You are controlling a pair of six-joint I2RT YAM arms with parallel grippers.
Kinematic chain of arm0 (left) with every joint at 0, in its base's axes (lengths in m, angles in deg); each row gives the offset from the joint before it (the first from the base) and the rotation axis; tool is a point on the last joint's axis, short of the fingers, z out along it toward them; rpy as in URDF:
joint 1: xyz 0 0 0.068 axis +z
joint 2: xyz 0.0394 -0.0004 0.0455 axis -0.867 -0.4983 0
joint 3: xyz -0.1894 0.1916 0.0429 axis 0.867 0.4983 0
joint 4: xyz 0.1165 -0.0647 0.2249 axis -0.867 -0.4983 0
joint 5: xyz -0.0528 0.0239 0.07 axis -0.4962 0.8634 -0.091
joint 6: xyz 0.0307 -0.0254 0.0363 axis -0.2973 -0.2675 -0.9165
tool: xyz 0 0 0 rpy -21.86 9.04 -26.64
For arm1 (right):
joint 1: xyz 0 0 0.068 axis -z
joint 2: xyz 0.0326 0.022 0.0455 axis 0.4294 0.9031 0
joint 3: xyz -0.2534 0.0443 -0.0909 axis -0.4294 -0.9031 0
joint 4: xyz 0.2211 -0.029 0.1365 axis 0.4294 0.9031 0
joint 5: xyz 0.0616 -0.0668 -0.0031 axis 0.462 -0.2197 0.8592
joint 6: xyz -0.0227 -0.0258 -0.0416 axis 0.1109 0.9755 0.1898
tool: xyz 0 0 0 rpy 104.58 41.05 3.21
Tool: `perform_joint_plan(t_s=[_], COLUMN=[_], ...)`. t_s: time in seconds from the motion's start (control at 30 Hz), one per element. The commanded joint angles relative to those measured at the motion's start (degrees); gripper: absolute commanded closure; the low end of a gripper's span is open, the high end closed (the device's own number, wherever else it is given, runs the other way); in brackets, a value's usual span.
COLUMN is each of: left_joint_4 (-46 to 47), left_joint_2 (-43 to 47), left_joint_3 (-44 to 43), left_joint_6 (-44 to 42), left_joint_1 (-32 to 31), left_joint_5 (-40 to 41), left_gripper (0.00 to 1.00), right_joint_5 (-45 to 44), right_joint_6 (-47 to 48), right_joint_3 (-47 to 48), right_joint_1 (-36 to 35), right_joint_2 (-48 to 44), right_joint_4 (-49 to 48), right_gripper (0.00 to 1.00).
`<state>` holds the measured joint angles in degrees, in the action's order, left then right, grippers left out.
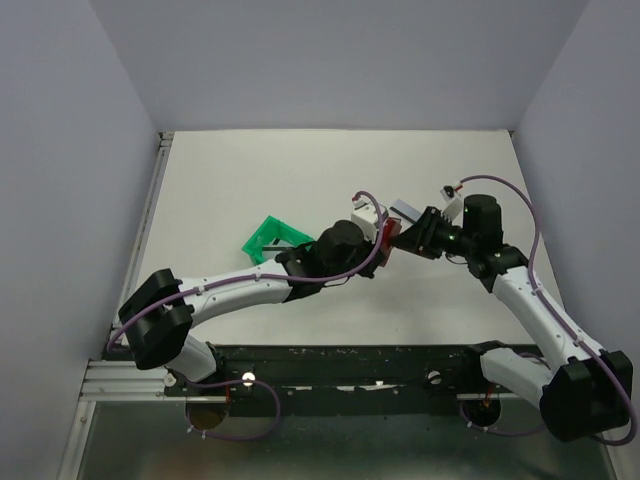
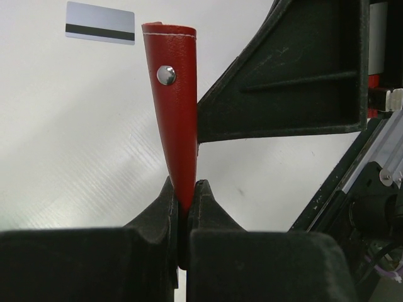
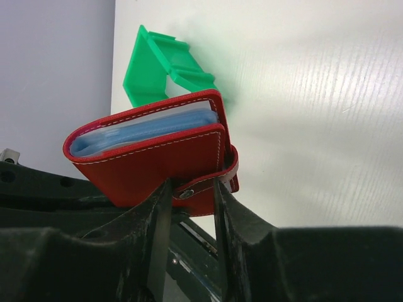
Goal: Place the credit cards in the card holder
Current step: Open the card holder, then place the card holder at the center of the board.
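Note:
The snap strap is bent over the front side of the card holder, so I will open my right gripper and pinch the strap's loose end (image 3: 186,194) to open the card holder.
The card holder (image 3: 145,157) is a red wallet with light blue sleeves inside, held up between both grippers above the table's middle (image 1: 388,236). My left gripper (image 2: 184,201) is shut on its red body (image 2: 176,94), which carries a metal snap. My right gripper (image 3: 189,189) stands narrow around the wallet's lower edge and snap strap, its fingers (image 3: 160,214) touching it. In the top view the right gripper (image 1: 412,236) faces the left one (image 1: 378,240). One grey credit card (image 2: 99,22) with a dark stripe lies flat on the table just behind them (image 1: 408,211). Another card shows in the green tray.
A green plastic tray (image 1: 272,238) lies on the table left of the grippers, behind the left forearm; it also shows in the right wrist view (image 3: 160,69). Grey walls enclose the white table (image 1: 250,170). A black rail (image 1: 350,365) runs along the near edge.

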<state>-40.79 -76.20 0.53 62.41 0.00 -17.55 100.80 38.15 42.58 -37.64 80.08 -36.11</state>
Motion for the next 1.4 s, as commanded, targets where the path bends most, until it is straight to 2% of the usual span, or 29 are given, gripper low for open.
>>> perform_joint_plan(t_s=[0.0, 0.27, 0.57, 0.77, 0.8, 1.0, 1.1, 1.2, 1.37], left_joint_4=[6.24, 5.8, 5.97, 4.3, 4.13, 2.28, 2.28, 0.27, 0.26], left_joint_2=[3.64, 4.7, 6.63, 6.46, 6.72, 7.51, 8.04, 8.13, 8.04], left_joint_3=[0.41, 1.2, 2.69, 2.87, 3.04, 2.96, 3.57, 2.96, 3.04], left_joint_6=[-0.55, -0.55, -0.47, -0.29, -0.2, -0.12, 0.76, 0.94, 0.59], left_joint_1=[-0.79, -0.79, -0.79, -0.7, -0.79, -0.7, 0.09, 0.61, 0.97], left_joint_5=[-2.84, -0.21, 3.49, 5.86, 6.47, 7.62, 6.66, 6.57, 5.78], left_gripper=[1.0, 1.0, 1.0, 1.0, 1.0, 1.0, 1.0, 1.0, 1.0], right_joint_5=[-3.13, -5.33, -10.6, -12.0, -12.97, -12.28, -10.87, -9.82, -6.57], right_joint_6=[0.92, 1.98, 4.7, 3.74, 3.83, 4.18, 4.79, 6.63, 7.43], right_joint_3=[-1.18, -0.56, 2.6, 1.99, 2.25, -0.82, -2.66, -3.63, -3.73], right_joint_1=[0.08, 0.08, -0.27, -0.27, -0.19, -0.27, -0.27, -0.19, -0.27], right_joint_2=[1.32, 2.19, 5.53, 2.73, 2.29, -4.29, -7.72, -10.8, -12.4], right_joint_4=[0.41, 3.3, 11.13, 10.08, 10.78, 5.52, 2.44, 0.68, -1.61], right_gripper=[0.65, 1.0, 1.0, 1.0, 0.98, 0.59, 0.45, 0.37, 0.33])
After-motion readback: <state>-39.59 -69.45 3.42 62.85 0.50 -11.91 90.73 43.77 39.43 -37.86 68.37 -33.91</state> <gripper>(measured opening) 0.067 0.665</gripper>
